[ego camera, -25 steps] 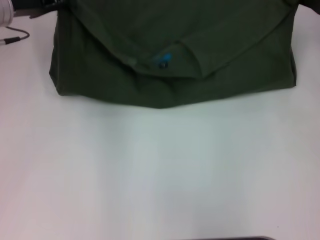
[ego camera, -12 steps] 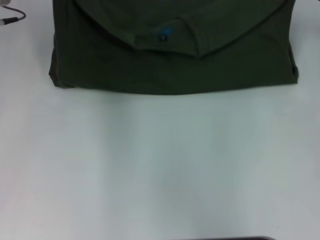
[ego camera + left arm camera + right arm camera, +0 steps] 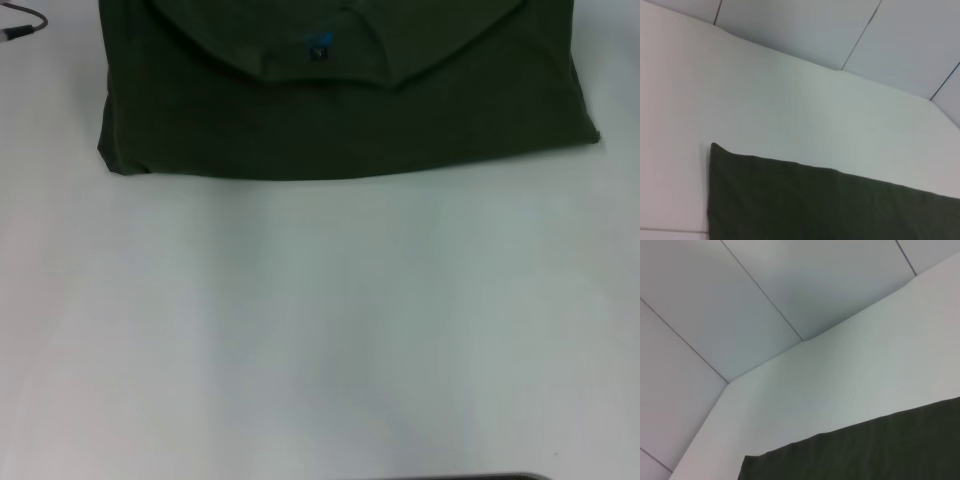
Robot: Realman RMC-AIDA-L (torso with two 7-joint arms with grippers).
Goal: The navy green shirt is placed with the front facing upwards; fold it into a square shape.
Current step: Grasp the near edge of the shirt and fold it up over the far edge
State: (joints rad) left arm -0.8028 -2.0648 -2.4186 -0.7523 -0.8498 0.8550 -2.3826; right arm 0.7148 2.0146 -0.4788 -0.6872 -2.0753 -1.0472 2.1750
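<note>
Next, my left gripper lets go of the flap's corner as I set it on the navy green shirt's side edge that faces away from the dark cable.
The navy green shirt (image 3: 340, 120) lies folded on the white table (image 3: 320, 330) at the far side of the head view, its top cut off by the picture's edge. A folded-over flap with the round collar and a small dark neck label with blue print (image 3: 320, 46) lies on top. Its near edge runs almost straight across. The left wrist view shows one corner and edge of the shirt (image 3: 815, 205) on the table; the right wrist view shows another corner (image 3: 865, 455). Neither gripper appears in any view.
A dark cable (image 3: 18, 24) on the left arm shows at the far left corner of the head view. A dark strip (image 3: 460, 477) shows at the near edge of the head view. Wall panels (image 3: 715, 300) show beyond the table's edge in both wrist views.
The shirt has shifted farther away in the head view. Its near edge, bulging in the middle a second ago, now lies flatter and straighter. The label sits farther up.
</note>
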